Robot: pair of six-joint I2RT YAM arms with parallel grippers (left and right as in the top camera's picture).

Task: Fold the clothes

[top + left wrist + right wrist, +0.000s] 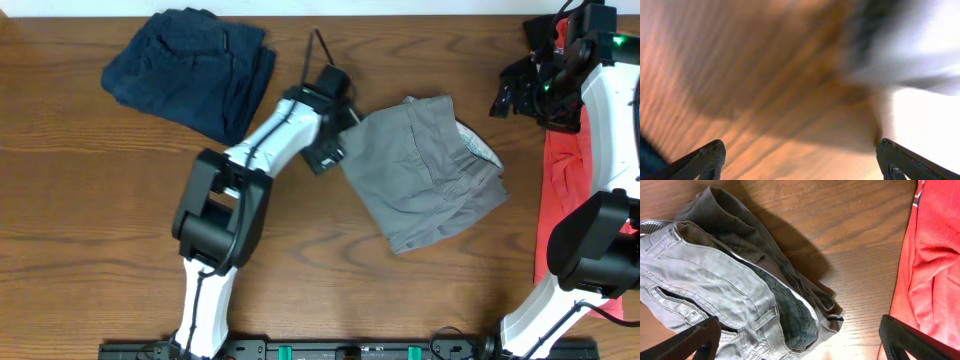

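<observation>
My left gripper is to reach across next and close on the pale inner waistband (487, 158) of the grey-taupe shorts, at the edge that is nearest my right gripper.
The grey-taupe shorts (425, 170) lie folded in a rough square at the middle right of the table, with the pale inner waistband showing at their right edge. They fill the left of the right wrist view (725, 285). My left gripper (330, 130) is at the shorts' left edge; the blurred left wrist view (800, 160) shows its jaws open over bare wood. My right gripper (520, 90) is raised at the far right, open and empty, with its jaws (800, 340) above the shorts' waistband end and the table.
A folded navy garment (190, 70) lies at the back left. A red garment (575, 200) lies along the right table edge, also in the right wrist view (935, 265), with a black one under the right arm. Bare wood table (100, 200) shows at the front.
</observation>
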